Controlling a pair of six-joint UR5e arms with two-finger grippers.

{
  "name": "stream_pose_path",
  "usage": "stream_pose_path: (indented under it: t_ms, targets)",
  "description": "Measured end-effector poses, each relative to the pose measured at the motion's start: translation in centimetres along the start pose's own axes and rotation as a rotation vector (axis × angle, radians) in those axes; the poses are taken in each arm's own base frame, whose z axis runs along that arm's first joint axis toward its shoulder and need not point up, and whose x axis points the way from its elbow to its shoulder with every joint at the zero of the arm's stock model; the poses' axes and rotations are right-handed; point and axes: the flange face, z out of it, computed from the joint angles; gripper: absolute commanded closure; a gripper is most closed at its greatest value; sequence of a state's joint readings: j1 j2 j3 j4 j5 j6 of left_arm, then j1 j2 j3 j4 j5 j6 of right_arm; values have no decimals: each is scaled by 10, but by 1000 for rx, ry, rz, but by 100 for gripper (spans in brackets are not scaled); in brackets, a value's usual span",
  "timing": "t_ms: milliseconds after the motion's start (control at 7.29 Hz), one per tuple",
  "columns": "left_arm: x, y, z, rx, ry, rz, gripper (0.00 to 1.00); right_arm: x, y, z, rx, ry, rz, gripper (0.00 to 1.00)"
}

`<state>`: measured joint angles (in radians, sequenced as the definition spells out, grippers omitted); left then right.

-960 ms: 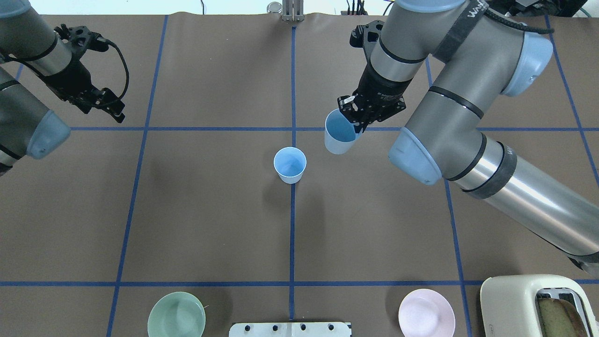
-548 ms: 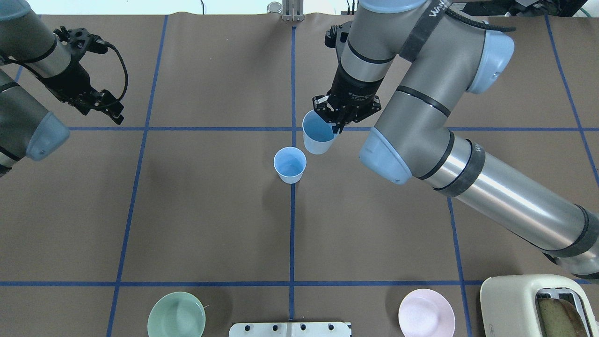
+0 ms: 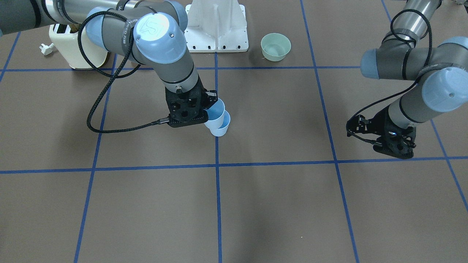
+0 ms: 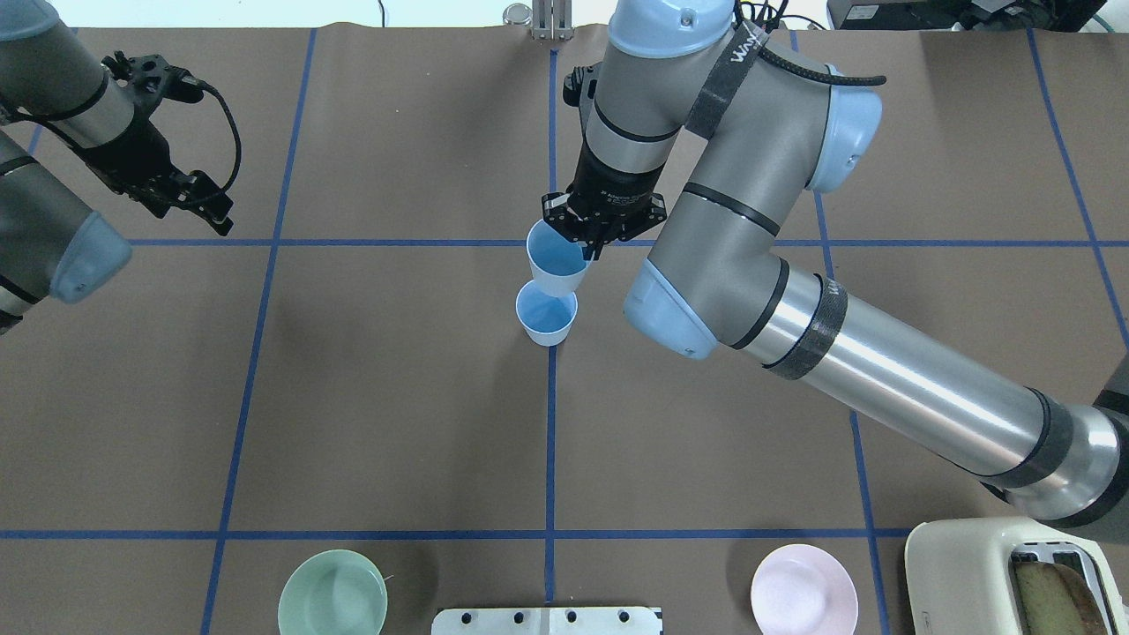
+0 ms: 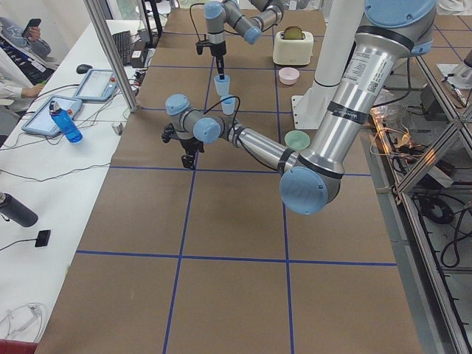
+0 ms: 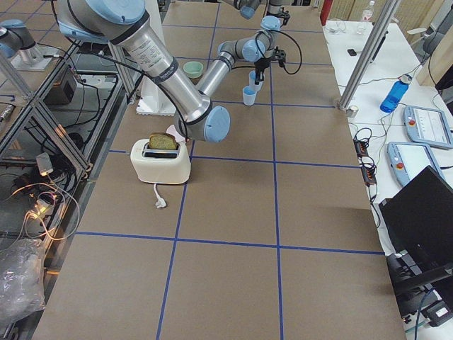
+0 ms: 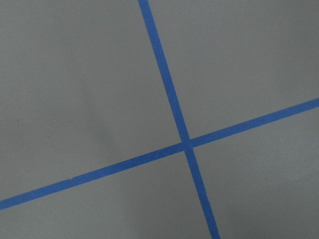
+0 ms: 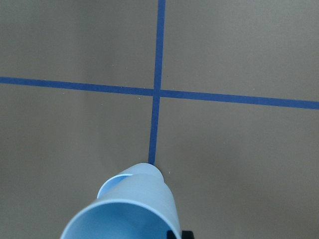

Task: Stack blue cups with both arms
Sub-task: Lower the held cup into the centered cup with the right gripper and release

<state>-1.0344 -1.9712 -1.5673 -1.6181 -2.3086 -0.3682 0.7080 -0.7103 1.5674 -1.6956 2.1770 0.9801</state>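
Observation:
The robot's right gripper should release the second blue cup inside the blue cup standing on the blue centre line [image 3: 218,119] [image 8: 133,203].
One blue cup [image 4: 547,317] stands upright at the table's middle, on the blue centre line; it also shows in the front-facing view [image 3: 222,128]. My right gripper [image 4: 601,236] is shut on the rim of the second blue cup [image 4: 556,263] and holds it tilted just above and behind the standing one. In the front-facing view the held cup [image 3: 215,111] overlaps the standing cup's mouth. In the right wrist view the held cup [image 8: 127,211] fills the bottom, with the other cup's rim [image 8: 112,184] peeking out behind. My left gripper [image 4: 196,205] is open and empty at the far left.
A pale green bowl [image 4: 332,593] and a pink bowl [image 4: 803,589] sit near the front edge, either side of the white base plate [image 4: 547,620]. A cream toaster [image 4: 1014,573] stands at the front right. Blue tape lines grid the brown table.
My right arm has carried the held cup leftward, from right of the standing cup to just above it. The left arm has hardly moved.

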Motion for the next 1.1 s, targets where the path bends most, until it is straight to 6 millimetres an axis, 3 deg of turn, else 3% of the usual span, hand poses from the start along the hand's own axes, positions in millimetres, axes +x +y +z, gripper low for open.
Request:
stream_pose_path:
  t_ms: [1097]
  targets:
    - [0, 1, 2, -3, 2, 1, 2, -15, 16, 20, -7, 12, -12, 100]
